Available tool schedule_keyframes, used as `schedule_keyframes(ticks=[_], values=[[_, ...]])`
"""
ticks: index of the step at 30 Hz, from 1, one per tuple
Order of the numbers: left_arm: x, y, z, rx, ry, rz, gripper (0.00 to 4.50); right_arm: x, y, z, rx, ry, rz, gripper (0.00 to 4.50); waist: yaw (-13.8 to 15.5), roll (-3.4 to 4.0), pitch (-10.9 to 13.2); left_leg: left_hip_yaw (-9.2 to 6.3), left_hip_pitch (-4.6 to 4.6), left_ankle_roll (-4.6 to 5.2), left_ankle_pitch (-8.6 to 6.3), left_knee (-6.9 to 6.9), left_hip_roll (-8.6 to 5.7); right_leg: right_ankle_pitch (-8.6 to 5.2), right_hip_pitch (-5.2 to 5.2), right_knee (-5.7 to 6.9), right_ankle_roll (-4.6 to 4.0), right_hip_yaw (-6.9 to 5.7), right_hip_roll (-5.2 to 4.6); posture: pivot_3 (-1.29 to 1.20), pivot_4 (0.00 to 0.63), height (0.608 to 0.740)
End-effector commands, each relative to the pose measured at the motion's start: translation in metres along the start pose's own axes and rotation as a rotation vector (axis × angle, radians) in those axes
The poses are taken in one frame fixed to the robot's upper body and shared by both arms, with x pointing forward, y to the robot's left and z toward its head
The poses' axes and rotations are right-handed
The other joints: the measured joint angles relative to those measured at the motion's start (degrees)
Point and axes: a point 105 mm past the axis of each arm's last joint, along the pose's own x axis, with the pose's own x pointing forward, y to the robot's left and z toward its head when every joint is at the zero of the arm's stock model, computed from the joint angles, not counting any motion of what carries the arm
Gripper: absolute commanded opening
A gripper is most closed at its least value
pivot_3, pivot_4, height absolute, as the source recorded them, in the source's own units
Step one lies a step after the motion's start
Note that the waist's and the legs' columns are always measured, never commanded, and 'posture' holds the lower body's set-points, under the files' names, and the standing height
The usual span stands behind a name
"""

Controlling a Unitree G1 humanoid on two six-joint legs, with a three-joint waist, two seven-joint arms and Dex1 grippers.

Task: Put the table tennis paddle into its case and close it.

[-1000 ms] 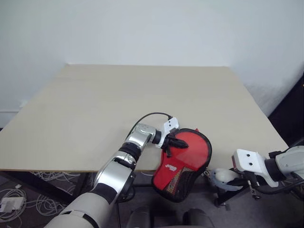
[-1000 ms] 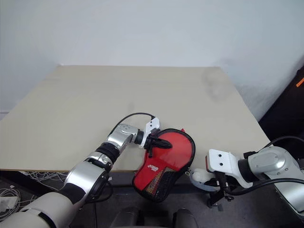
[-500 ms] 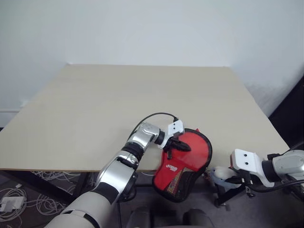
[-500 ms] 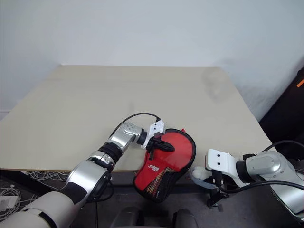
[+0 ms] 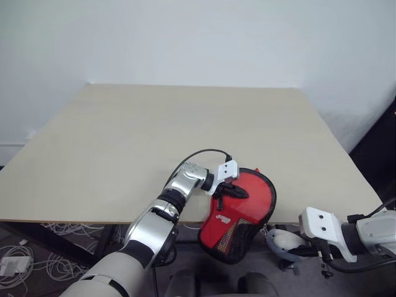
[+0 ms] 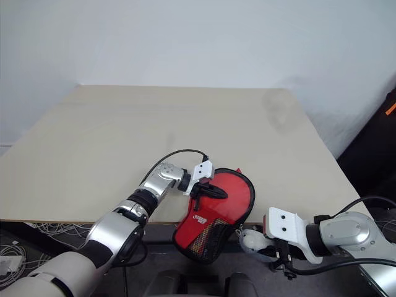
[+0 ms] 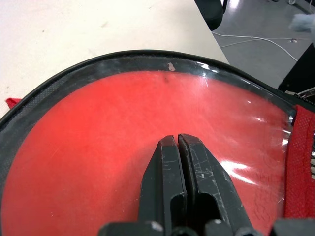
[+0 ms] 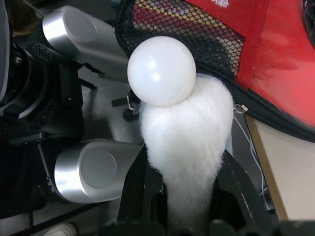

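The robot's right gripper will release the white fluffy tuft just below the hanging narrow end of the red case point(image 5: 260, 276).
The case point(image 5: 226, 218), red with a white logo, a black mesh panel and black edging, lies at the table's front edge with its narrow end hanging over it. My left gripper point(image 5: 238, 192) is shut and its tips point(image 7: 177, 140) rest on the glossy round red face point(image 7: 98, 147) inside the black edging. I cannot tell whether that face is the table tennis paddle's rubber or the case's panel; the handle is hidden. Off the table's edge, right of the case, my right gripper point(image 8: 189, 162) is shut on a white fluffy tuft point(image 5: 279, 240) tipped by a white ball point(image 8: 161, 71).
The light wooden table point(image 5: 185, 124) stretches away to a white wall. Cables point(image 5: 18, 257) lie on the floor at the lower left. A dark object point(image 6: 377, 136) stands to the right of the table.
My right gripper has moved left and slightly down with the white tuft, closer to the case's hanging end. The left wrist has rolled a little while its tips stay on the red face.
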Motion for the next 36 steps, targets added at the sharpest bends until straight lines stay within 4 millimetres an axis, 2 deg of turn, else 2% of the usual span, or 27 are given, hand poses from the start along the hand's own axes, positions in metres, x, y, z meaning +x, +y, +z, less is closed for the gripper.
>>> schedule_keyframes(ticks=[1, 6, 12, 14, 17, 23, 28, 36], values=[[-0.002, -0.011, -0.035, -0.072, 0.115, -0.016, 0.00, 0.002, 0.010, 0.017, -0.032, -0.059, 0.049, 0.46, 0.00, -0.01, -0.01, 0.00, 0.00, 0.01, 0.00, 0.00, 0.00, 0.00, 0.02, -0.02, 0.00, 0.00, 0.00, 0.00, 0.000, 0.740], [-0.002, -0.013, -0.038, -0.083, 0.119, -0.025, 0.00, 0.006, 0.026, 0.023, -0.021, -0.080, 0.106, 0.46, 0.01, -0.05, -0.06, -0.05, 0.03, 0.00, -0.03, -0.01, 0.00, 0.00, 0.12, -0.10, 0.00, -0.03, 0.01, 0.00, 0.000, 0.740], [0.000, -0.013, -0.035, -0.083, 0.113, -0.037, 0.00, 0.013, 0.065, 0.028, -0.016, -0.094, 0.228, 0.46, 0.00, -0.15, -0.14, -0.12, 0.07, 0.01, -0.07, -0.02, 0.00, 0.00, 0.25, -0.18, 0.01, -0.09, 0.01, 0.00, 0.000, 0.740], [0.000, -0.012, -0.033, -0.081, 0.110, -0.041, 0.00, 0.015, 0.072, 0.029, -0.012, -0.106, 0.246, 0.46, -0.02, -0.26, -0.28, -0.13, 0.11, 0.01, -0.09, -0.01, 0.01, 0.00, 0.30, -0.22, 0.01, -0.11, 0.01, 0.00, 0.000, 0.740], [0.001, -0.012, -0.029, -0.078, 0.106, -0.048, 0.00, 0.019, 0.077, 0.029, -0.007, -0.122, 0.257, 0.46, -0.10, -0.52, -0.48, -0.13, 0.16, -0.03, -0.14, -0.01, 0.03, 0.00, 0.37, -0.26, 0.01, -0.13, 0.01, 0.00, 0.000, 0.740], [0.002, -0.008, -0.022, -0.076, 0.104, -0.043, 0.00, 0.028, 0.086, 0.036, -0.008, -0.180, 0.278, 0.46, -0.02, -0.58, -0.49, -0.13, 0.16, -0.10, -0.24, 0.00, 0.04, -0.01, 0.40, -0.32, 0.01, -0.15, -0.01, 0.00, 0.000, 0.740], [0.004, 0.002, -0.013, -0.086, 0.086, 0.009, 0.00, 0.031, 0.077, 0.040, 0.003, -0.185, 0.215, 0.46, 0.02, -0.58, -0.49, -0.14, 0.15, -0.10, -0.24, 0.01, 0.05, -0.01, 0.42, -0.34, 0.01, -0.18, -0.02, 0.00, 0.000, 0.740], [0.000, 0.014, -0.004, -0.111, 0.051, 0.088, 0.00, 0.001, 0.058, 0.050, -0.002, -0.155, 0.235, 3.22, 0.02, -0.63, -0.46, -0.19, 0.14, -0.08, -0.25, 0.05, 0.05, -0.01, 0.44, -0.34, 0.01, -0.23, -0.02, 0.00, 0.000, 0.740]])
